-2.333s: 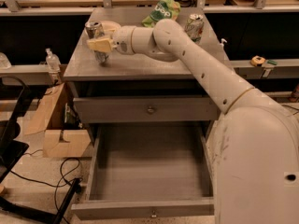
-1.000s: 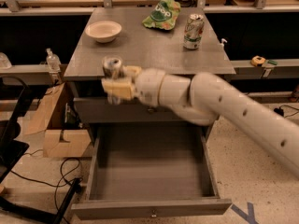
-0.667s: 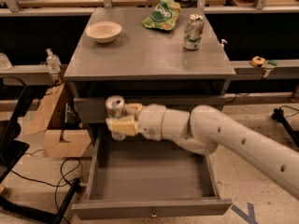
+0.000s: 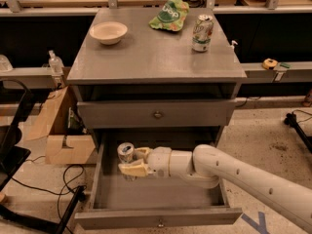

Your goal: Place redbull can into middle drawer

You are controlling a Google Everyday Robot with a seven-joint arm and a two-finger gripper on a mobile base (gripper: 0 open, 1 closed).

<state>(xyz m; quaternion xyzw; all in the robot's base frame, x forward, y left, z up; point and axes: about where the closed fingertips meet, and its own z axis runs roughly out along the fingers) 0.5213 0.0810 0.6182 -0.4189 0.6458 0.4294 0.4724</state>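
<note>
My gripper needs to release the redbull can on the middle drawer's grey bottom [image 4: 133, 176], toward the drawer side nearer the cardboard box.
The redbull can [image 4: 126, 154] is a slim silver can, upright, held in my gripper [image 4: 132, 162]. The gripper's cream fingers [image 4: 131, 169] are shut around the can's body. Can and gripper are inside the open middle drawer [image 4: 161, 193], over its left half; whether the can's base touches the grey floor I cannot tell. The drawer's low front panel with a small knob [image 4: 160, 223] is pulled out toward the camera. My white arm [image 4: 229, 175] reaches in from the lower right.
The closed upper drawer [image 4: 157, 114] sits just above the can. On the cabinet top are a white bowl [image 4: 108, 32], a green chip bag [image 4: 170, 14] and a green-and-white soda can [image 4: 202, 32]. A cardboard box [image 4: 61, 130] stands on the floor to the left.
The gripper has carried the can from the cabinet top, down past the front of the upper drawer, and into the open middle drawer.
</note>
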